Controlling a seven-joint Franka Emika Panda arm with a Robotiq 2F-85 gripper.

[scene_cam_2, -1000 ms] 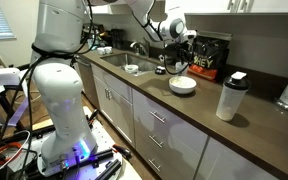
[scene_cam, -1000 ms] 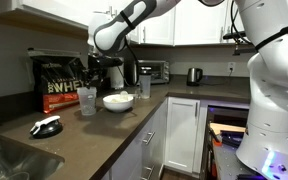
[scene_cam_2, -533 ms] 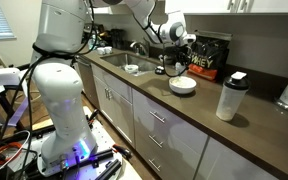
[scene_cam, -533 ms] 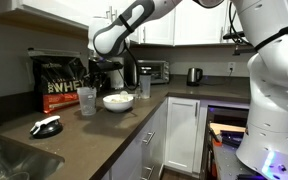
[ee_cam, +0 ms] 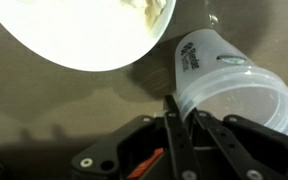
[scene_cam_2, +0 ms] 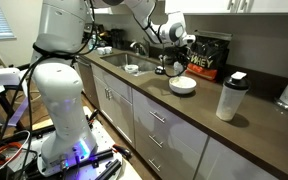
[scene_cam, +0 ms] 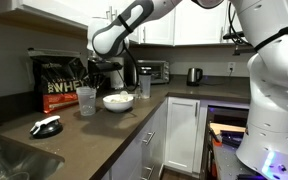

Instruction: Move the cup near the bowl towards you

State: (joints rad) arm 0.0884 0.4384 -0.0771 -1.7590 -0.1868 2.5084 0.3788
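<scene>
The robot's gripper will release the cup on the open counter (scene_cam: 114,131) between the white bowl and the front edge of the counter.
The cup (scene_cam: 87,100) is a clear tumbler standing on the dark counter just beside the white bowl (scene_cam: 117,101). In the wrist view the bowl (ee_cam: 84,30) fills the upper left and the cup (ee_cam: 229,75) lies to its right. There my gripper (ee_cam: 183,107) has one finger inside the cup's rim and one outside, shut on its wall. In both exterior views the gripper (scene_cam: 102,72) (scene_cam_2: 180,60) hangs from above over the cup next to the bowl (scene_cam_2: 182,85).
A black protein bag (scene_cam: 64,82) is behind the cup, and a black-and-white object with a handle (scene_cam: 46,126) lies nearer the sink (scene_cam_2: 134,66). A shaker bottle (scene_cam_2: 230,95) stands further along the counter.
The jaws have closed onto the cup's wall. The arm has moved down a little; the cup and bowl have stayed in place.
</scene>
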